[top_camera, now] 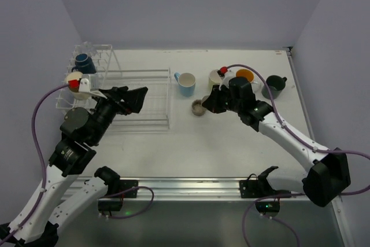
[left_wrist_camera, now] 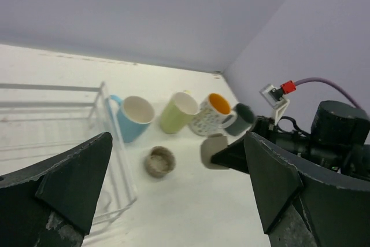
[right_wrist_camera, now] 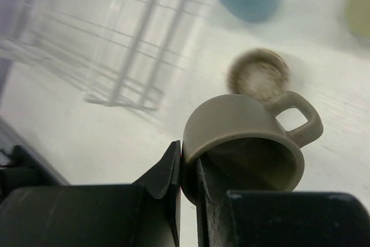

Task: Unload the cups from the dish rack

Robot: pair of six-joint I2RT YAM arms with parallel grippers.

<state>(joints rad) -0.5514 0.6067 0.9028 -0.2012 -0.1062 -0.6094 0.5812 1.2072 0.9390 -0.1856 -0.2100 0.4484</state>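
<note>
The grey-brown cup will go down from my right gripper next to the other grey-brown cup [top_camera: 217, 110] [right_wrist_camera: 328, 99], in front of the yellow-green cup.
My right gripper [right_wrist_camera: 189, 163] is shut on the wall of a grey-brown cup [right_wrist_camera: 243, 137], one finger inside and one outside, and holds it well above the table. A second grey-brown cup [top_camera: 199, 107] stands on the table next to it. A light blue cup [top_camera: 186, 83], a yellow-green cup [top_camera: 215, 77], a white cup with an orange inside [top_camera: 244, 76] and a dark green cup [top_camera: 273, 87] stand in a row behind. The white wire dish rack [top_camera: 144, 121] is at the left, with a navy cup [top_camera: 84, 61] in its tall part. My left gripper [top_camera: 136, 98] is open and empty over the rack's basket.
A cream cup [top_camera: 74, 77] shows partly behind my left wrist at the rack's far left. The right arm [top_camera: 289, 137] reaches across the right half of the table. A metal rail [top_camera: 191, 186] runs along the near edge.
</note>
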